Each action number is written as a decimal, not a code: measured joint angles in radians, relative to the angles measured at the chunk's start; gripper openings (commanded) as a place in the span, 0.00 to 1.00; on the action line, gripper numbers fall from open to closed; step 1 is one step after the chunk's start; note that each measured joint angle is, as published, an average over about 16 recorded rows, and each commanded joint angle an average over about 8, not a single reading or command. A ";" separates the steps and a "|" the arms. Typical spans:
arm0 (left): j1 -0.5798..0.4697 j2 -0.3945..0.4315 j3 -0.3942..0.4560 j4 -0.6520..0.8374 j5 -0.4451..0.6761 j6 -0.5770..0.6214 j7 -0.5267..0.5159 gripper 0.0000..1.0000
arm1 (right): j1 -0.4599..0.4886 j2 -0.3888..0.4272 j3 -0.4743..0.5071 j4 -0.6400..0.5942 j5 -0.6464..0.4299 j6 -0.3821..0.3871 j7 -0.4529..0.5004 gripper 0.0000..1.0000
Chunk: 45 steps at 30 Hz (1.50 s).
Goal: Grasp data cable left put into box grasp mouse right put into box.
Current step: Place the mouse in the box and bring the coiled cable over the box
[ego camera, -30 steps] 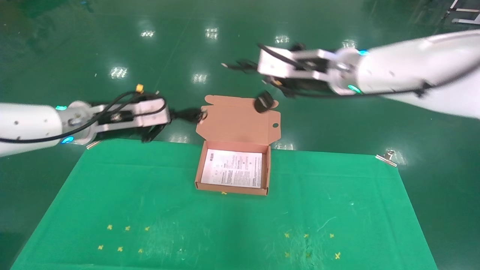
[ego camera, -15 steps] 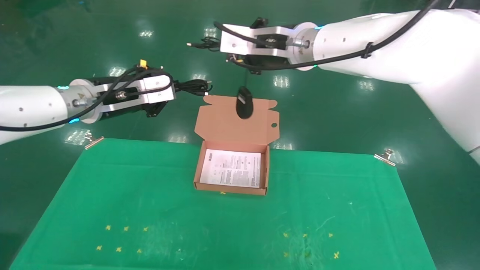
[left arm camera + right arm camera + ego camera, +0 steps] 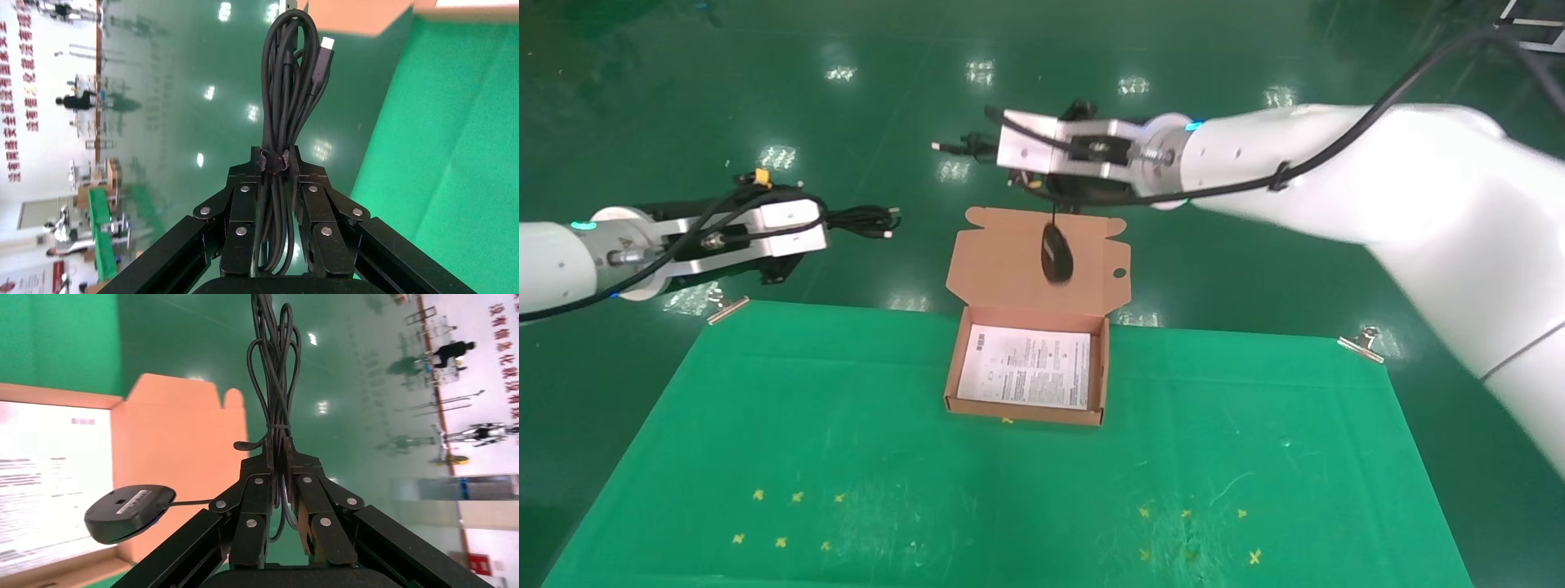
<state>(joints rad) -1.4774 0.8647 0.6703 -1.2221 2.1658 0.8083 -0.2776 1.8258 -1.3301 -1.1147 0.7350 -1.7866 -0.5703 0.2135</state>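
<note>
My right gripper is going to set the mouse down on the white sheet (image 3: 1011,388) by the near side of the box.
My left gripper (image 3: 840,221) is shut on the data cable (image 3: 866,220), a bundle of black loops, and holds it in the air left of the box; the left wrist view shows the cable (image 3: 287,92) pinched between my jaws (image 3: 275,160). My right gripper (image 3: 983,149) is shut on the mouse's bundled cord (image 3: 956,147). The mouse (image 3: 1056,253) dangles from it in front of the lid (image 3: 1009,261). The open cardboard box (image 3: 1104,367) with its white sheet (image 3: 1026,366) stands at the cloth's far edge. The right wrist view shows the gripper (image 3: 275,447), the cord (image 3: 275,367) and the mouse (image 3: 128,511).
A green cloth (image 3: 1009,490) covers the table, held by metal clips at the far left corner (image 3: 723,309) and the far right corner (image 3: 1361,341). Small yellow crosses (image 3: 789,518) mark the near part of the cloth. Shiny green floor lies beyond.
My left gripper has drawn back to the left and a little higher with the data cable. My right gripper has moved sideways, and the hanging mouse has shifted a little in front of the lid.
</note>
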 measured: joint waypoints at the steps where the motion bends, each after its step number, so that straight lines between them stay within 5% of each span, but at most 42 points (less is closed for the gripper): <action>1: 0.002 -0.003 0.000 -0.001 0.008 0.001 -0.005 0.00 | -0.005 -0.004 -0.002 -0.006 0.005 0.000 -0.004 0.00; 25: 0.012 -0.016 -0.001 -0.025 0.070 0.018 -0.062 0.00 | -0.106 -0.038 -0.115 -0.034 0.218 0.030 -0.083 0.00; 45: 0.013 -0.016 -0.002 -0.028 0.073 0.019 -0.065 0.00 | -0.170 -0.040 -0.245 -0.148 0.355 0.082 0.033 0.00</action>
<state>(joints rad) -1.4646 0.8490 0.6686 -1.2497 2.2386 0.8276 -0.3424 1.6562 -1.3702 -1.3600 0.5865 -1.4321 -0.4881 0.2467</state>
